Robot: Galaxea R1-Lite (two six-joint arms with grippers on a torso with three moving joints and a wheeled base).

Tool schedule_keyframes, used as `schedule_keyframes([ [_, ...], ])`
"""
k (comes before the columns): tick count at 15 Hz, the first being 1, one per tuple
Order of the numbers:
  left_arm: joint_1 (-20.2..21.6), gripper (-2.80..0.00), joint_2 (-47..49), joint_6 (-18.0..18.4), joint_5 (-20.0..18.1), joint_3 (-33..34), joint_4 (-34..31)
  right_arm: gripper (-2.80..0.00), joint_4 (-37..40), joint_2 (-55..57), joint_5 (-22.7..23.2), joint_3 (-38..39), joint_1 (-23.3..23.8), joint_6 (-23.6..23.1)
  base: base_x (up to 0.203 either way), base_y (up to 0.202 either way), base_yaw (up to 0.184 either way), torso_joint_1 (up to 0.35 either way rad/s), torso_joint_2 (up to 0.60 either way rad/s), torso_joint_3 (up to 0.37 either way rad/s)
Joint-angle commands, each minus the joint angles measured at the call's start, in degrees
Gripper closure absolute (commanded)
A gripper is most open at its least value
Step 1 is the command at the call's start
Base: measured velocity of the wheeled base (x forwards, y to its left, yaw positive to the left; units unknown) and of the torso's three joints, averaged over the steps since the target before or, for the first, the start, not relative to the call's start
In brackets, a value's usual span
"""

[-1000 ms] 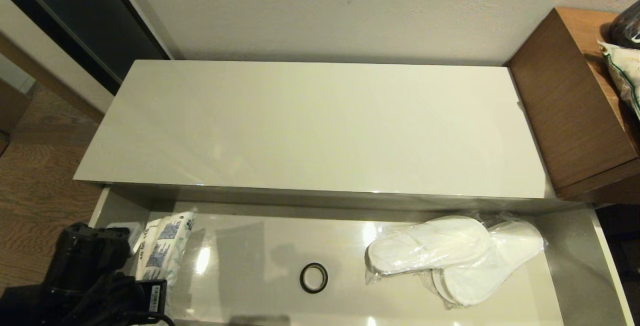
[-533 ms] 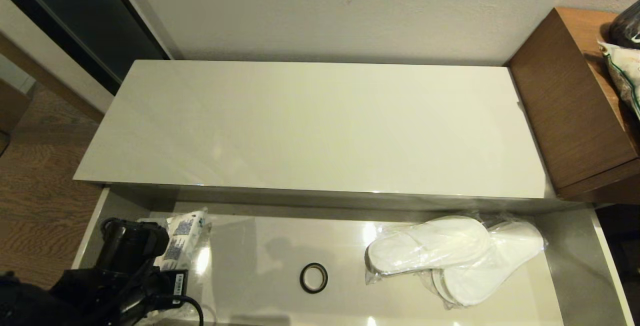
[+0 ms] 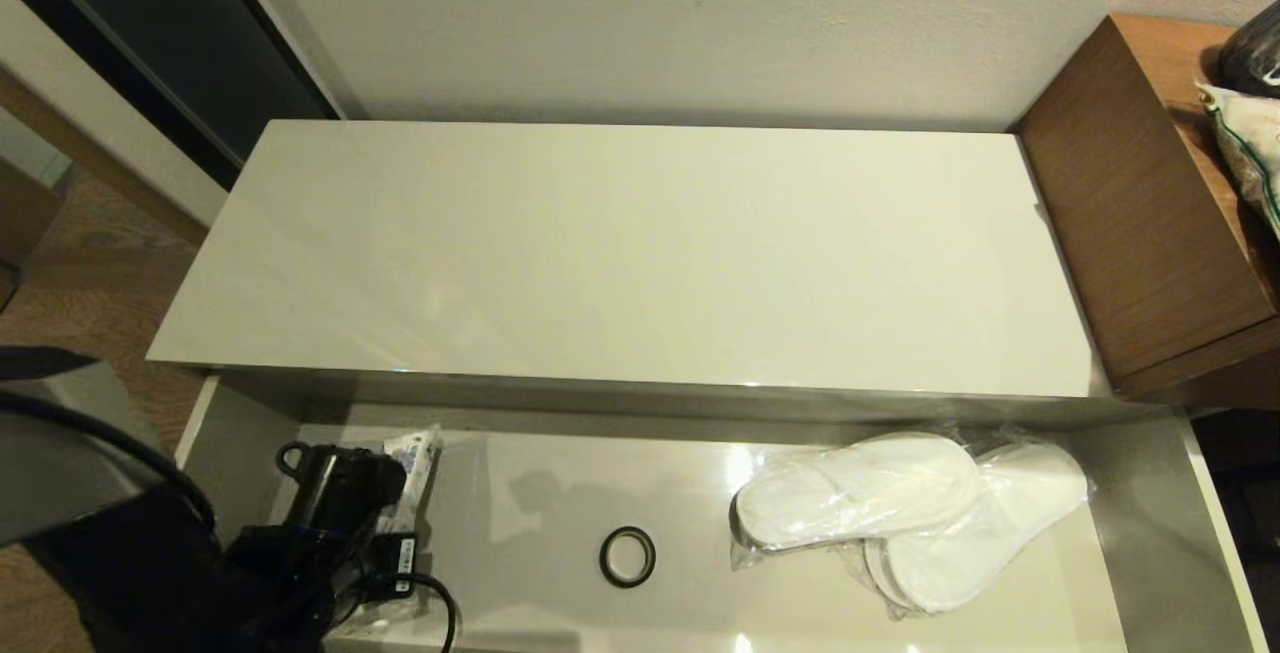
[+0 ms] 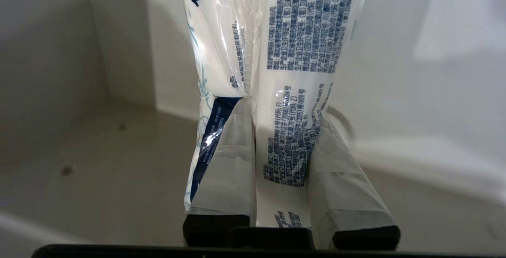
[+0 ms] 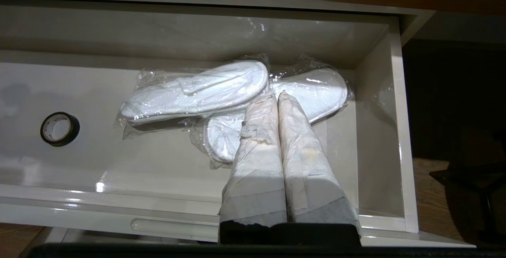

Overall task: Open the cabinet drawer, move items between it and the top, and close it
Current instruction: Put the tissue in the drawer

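Next, I let go of the tissue packet with my left gripper on the drawer's bottom, across the black ring from the slippers (image 3: 420, 540).
The cabinet drawer (image 3: 215, 423) stands pulled open below the glossy cream top (image 3: 640, 253), which is bare. My left gripper (image 4: 282, 112) is shut on the white tissue packet (image 4: 284, 52), whose blue print shows between the taped fingers (image 4: 225, 163). In the head view the packet (image 3: 415, 458) stands edge-on over the drawer's left end, past my left arm's black wrist (image 3: 335, 493). The plastic-sealed slippers (image 3: 900, 513) lie in the drawer's right half. My right gripper (image 5: 276, 94) hangs shut and empty over the slippers (image 5: 197, 92), near the drawer's front right.
A small black ring (image 3: 627, 555) lies on the middle of the drawer floor. A taller brown wooden unit (image 3: 1130, 213) with bags on it adjoins the top on the right. The wall runs behind. The drawer's right wall (image 5: 379, 131) is close to my right gripper.
My left arm has swung to the right, further over the drawer, carrying the tissue packet. The packet has turned from lying flat to edge-on. Slippers and ring have not moved.
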State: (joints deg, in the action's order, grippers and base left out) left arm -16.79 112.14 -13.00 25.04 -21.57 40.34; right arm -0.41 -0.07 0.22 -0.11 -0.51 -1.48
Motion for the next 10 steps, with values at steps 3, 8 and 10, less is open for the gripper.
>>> schedule_keyframes([
  [3, 0.0, 0.00, 2.2, 0.0, 1.0, -1.3, 0.1, 0.00, 0.0, 0.1, 0.0, 0.0, 0.0, 0.0, 0.000, 0.000, 0.000, 0.000, 0.00, 0.000],
  [8, -1.1, 0.00, -8.9, 0.3, 1.2, -1.2, -7.0, 0.00, 0.0, 0.1, 0.0, 0.0, 0.0, 0.0, 0.000, 0.000, 0.000, 0.000, 0.00, 0.000],
  [10, -3.2, 0.00, -13.6, 0.0, 1.0, -1.6, -14.1, 0.00, 0.0, 0.1, 0.0, 0.0, 0.0, 0.0, 0.000, 0.000, 0.000, 0.000, 0.00, 0.000],
])
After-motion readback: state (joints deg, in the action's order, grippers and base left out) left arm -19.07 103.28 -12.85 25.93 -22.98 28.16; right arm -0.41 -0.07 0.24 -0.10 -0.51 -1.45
